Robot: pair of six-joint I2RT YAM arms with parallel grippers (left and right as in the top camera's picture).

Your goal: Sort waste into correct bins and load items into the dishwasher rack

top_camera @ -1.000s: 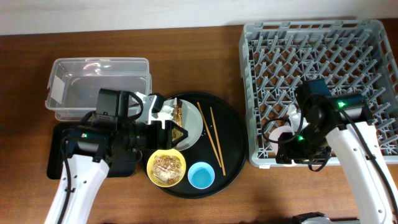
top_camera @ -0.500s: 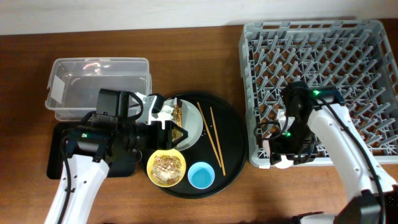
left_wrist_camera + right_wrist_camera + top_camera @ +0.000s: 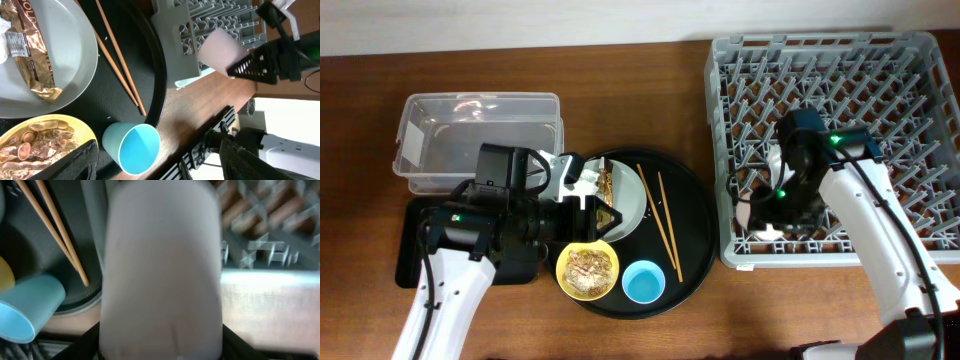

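Next, I move my left gripper to the light blue cup beside the yellow bowl and close it on the cup's rim (image 3: 628,278) (image 3: 121,146).
My right gripper (image 3: 767,214) is shut on the pink cup (image 3: 758,212), held over the front-left corner of the grey dishwasher rack (image 3: 840,90); the cup fills the right wrist view (image 3: 160,270). My left gripper (image 3: 592,205) is open and empty above the pale plate (image 3: 632,205). The plate carries the gold wrapper (image 3: 30,55) and the white napkin (image 3: 586,181). The yellow bowl (image 3: 587,270) holds brown food scraps. The light blue cup (image 3: 643,283) stands beside it. Two chopsticks (image 3: 662,215) lie on the tray.
The plate, bowl, blue cup and chopsticks sit on a round black tray (image 3: 695,235). The clear plastic box (image 3: 470,140) stands at the back left. The flat black tray (image 3: 412,255) lies in front of it, partly under my left arm.
My right gripper, holding the pink cup, dipped toward the rack's front-left edge, then moved back over the rack. The left arm has not moved.
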